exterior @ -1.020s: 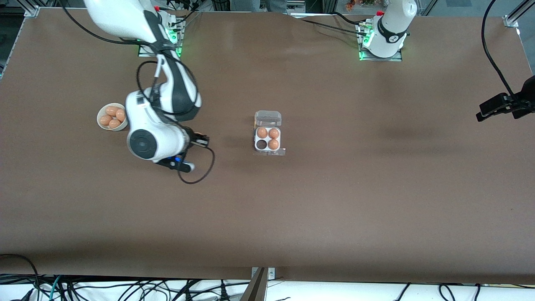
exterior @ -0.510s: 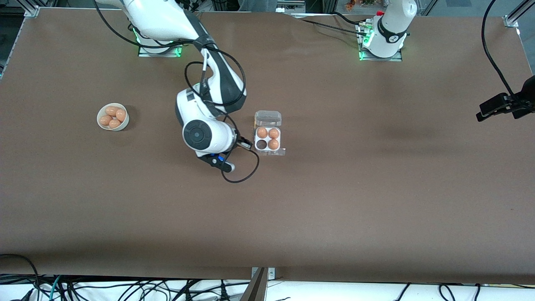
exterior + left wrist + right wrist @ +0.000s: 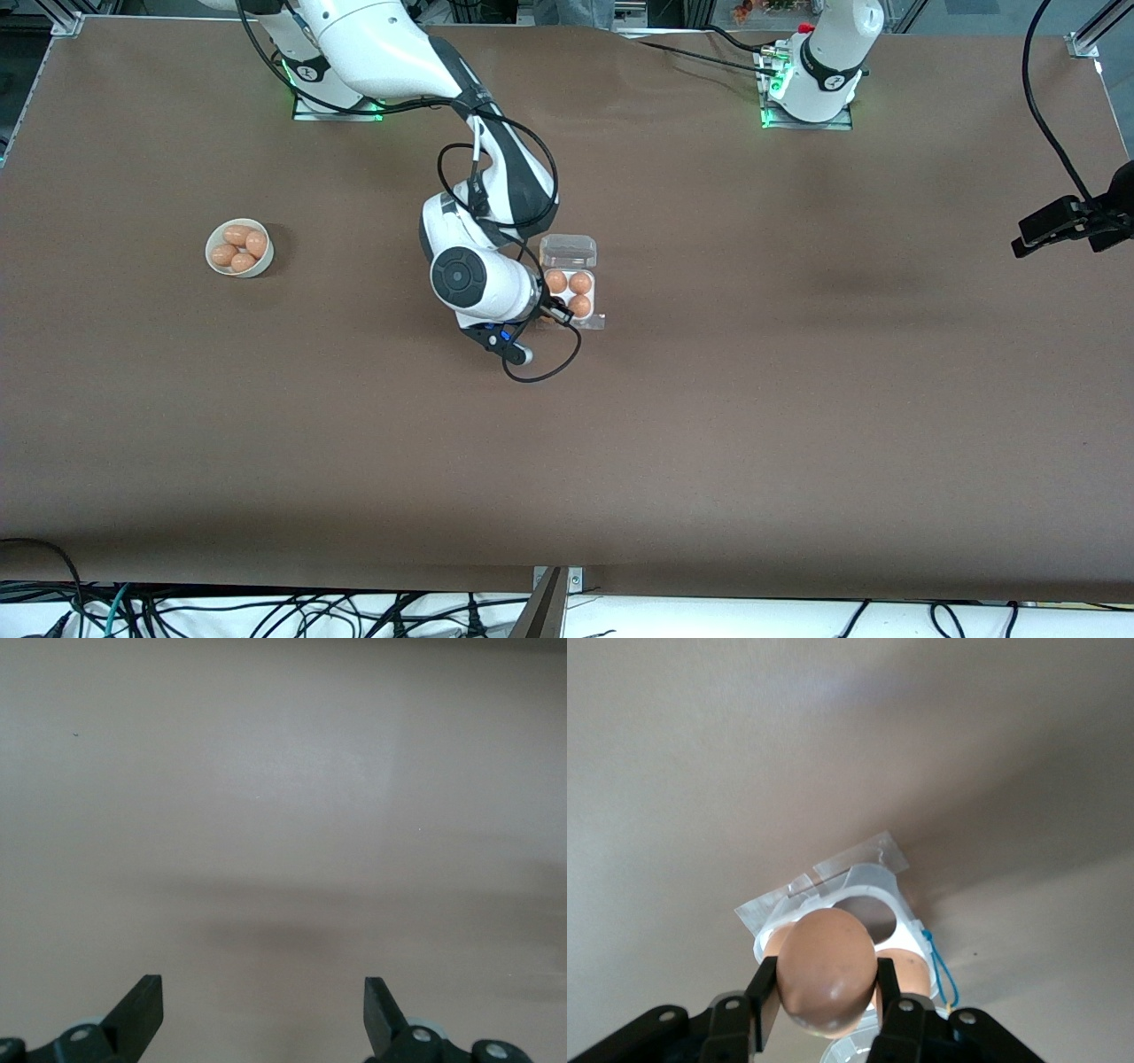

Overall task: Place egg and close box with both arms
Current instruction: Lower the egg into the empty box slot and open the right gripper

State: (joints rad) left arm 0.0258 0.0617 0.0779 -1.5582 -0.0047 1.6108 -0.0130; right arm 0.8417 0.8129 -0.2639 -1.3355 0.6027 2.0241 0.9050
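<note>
The white tray (image 3: 557,307) (image 3: 871,917) has an empty cell beside the other eggs. My right gripper should put the brown egg down in that cell and let go.
The box (image 3: 586,321) lies mid-table, a white tray with its clear lid (image 3: 568,251) folded open toward the robots' bases. Three brown eggs (image 3: 580,283) fill its cells. My right gripper (image 3: 555,313) hangs over the tray's corner nearest the front camera at the right arm's end, and is shut on a brown egg (image 3: 827,967). In the right wrist view the egg sits between the fingers (image 3: 764,994), with the box (image 3: 873,877) and its empty cell (image 3: 873,911) below it. My left gripper (image 3: 264,992) waits open over bare table.
A round white bowl (image 3: 213,260) with several more brown eggs stands toward the right arm's end of the table. A black cable (image 3: 540,372) loops from the right wrist just nearer the front camera than the box. Brown tabletop (image 3: 709,443) surrounds the box.
The right arm has swung from beside the bowl across to the box, carrying the egg. The left arm has not moved.
</note>
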